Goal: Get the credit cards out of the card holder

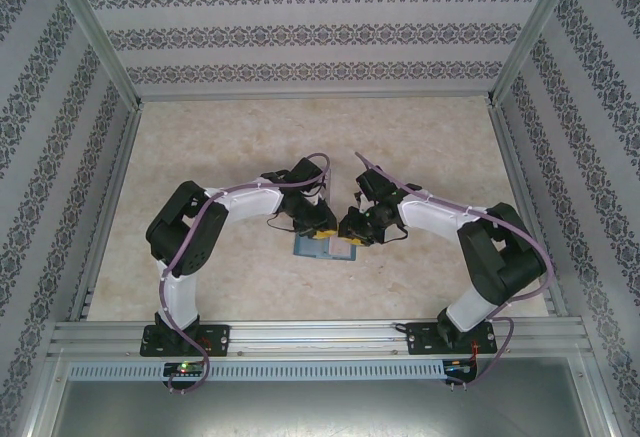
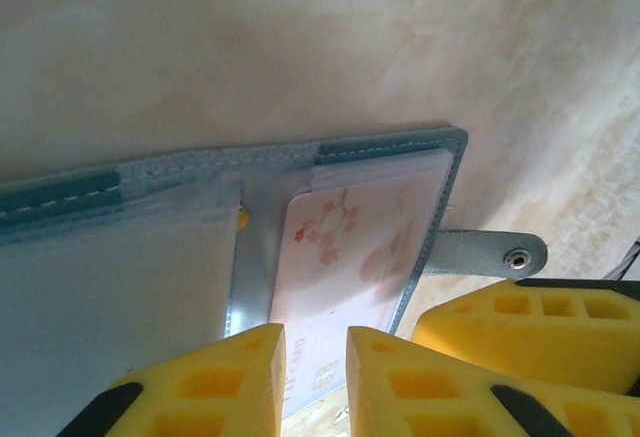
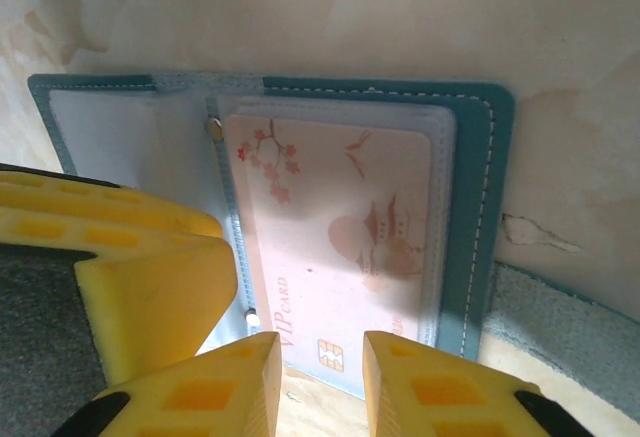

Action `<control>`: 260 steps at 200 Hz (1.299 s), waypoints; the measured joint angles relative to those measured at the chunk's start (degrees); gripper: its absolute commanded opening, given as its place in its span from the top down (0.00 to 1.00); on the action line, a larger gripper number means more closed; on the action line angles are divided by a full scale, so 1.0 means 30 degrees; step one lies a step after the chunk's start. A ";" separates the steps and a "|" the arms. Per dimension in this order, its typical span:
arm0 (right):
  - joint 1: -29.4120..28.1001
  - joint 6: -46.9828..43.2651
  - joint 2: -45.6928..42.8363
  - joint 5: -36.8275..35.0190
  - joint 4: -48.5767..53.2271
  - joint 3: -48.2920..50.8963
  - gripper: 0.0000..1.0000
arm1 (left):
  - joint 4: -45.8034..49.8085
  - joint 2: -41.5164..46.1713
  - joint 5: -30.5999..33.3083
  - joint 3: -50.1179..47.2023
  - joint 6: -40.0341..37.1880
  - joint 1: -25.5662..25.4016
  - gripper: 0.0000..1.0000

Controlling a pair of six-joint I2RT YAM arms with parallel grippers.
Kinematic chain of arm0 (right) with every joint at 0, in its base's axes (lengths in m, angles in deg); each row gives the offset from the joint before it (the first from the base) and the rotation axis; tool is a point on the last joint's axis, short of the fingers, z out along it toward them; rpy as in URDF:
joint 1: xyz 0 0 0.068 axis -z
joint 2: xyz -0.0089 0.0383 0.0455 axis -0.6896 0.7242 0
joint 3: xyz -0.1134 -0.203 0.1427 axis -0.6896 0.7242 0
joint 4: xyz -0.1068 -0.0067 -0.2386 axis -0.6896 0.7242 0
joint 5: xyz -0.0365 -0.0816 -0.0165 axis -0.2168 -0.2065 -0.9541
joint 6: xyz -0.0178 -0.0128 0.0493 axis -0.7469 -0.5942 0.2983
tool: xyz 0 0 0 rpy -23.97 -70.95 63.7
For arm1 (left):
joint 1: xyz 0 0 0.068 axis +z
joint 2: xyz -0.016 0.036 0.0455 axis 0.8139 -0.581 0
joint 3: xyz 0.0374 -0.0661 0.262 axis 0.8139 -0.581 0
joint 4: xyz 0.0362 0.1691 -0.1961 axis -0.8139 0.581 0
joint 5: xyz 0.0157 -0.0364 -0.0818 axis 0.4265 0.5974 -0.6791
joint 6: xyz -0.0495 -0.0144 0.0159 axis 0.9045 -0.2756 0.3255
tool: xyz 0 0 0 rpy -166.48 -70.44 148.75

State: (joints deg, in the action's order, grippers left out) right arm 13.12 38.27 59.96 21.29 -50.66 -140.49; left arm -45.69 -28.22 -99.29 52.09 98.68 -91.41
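My left gripper will pinch the card's spine-side edge [image 2: 281, 300] and slide the credit card farther out, as only a sliver of it shows past its clear sleeve.
The teal card holder [image 1: 322, 250] lies opened flat on the table under both grippers. A pale pink VIP card [image 3: 340, 237] printed with blossoms and a chip sits inside its clear sleeve [image 3: 443, 217], and the same VIP card [image 2: 350, 257] appears in the left wrist view. My left gripper [image 2: 315, 382] hovers over the card's near edge, jaws slightly open with nothing between them. My right gripper [image 3: 322, 382] stands at the card's chip end, also slightly open and holding nothing. The holder's strap tab [image 2: 490, 254] with its snap sticks out to the side.
The beige marbled table [image 1: 250, 147] is walled by patterned panels [image 1: 50, 137] on three sides, with a metal rail [image 1: 320, 335] in front. The two grippers [image 1: 318, 231] [image 1: 352, 233] are nearly touching; the right one's yellow finger [image 2: 530, 327] shows beside the left.
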 measured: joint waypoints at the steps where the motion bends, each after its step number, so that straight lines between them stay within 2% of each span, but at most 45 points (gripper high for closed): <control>1: 0.0000 0.0000 0.0007 -0.0007 0.0000 0.0000 0.71 | 0.0007 -0.0007 0.0000 0.0000 -0.0007 0.0000 0.73; 21: 0.0066 -0.0058 0.0095 -0.0080 0.0109 -0.0007 0.71 | 0.0073 -0.0146 0.0015 0.0000 -0.0044 -0.0036 0.74; 62: 0.0124 -0.0066 0.0204 -0.0138 0.0153 -0.0022 0.72 | 0.0080 -0.0211 0.0015 0.0000 -0.0095 -0.0073 0.90; 95: 0.0124 -0.0073 0.0204 -0.0138 0.0211 -0.0036 0.72 | 0.0080 -0.0204 0.0022 0.0000 -0.0102 -0.0073 0.94; 134: 0.0131 -0.0153 0.0204 -0.0138 0.0342 -0.0124 0.72 | 0.0080 -0.0204 0.0015 0.0000 -0.0109 -0.0073 0.88; 222: 0.0379 -0.0423 0.0699 -0.0160 0.0306 -0.0248 0.74 | -0.0248 -0.0233 -0.0066 -0.0131 -0.0029 -0.0073 0.86; 260: 0.0379 -0.0430 0.1093 -0.0240 0.0189 -0.0248 0.72 | -0.0291 -0.0255 -0.0058 -0.0204 -0.0022 -0.0073 0.76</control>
State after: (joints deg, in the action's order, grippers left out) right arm 14.26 36.98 63.24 20.57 -50.09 -141.23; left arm -46.56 -28.99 -99.46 51.48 98.62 -91.63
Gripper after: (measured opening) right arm 0.270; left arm 0.217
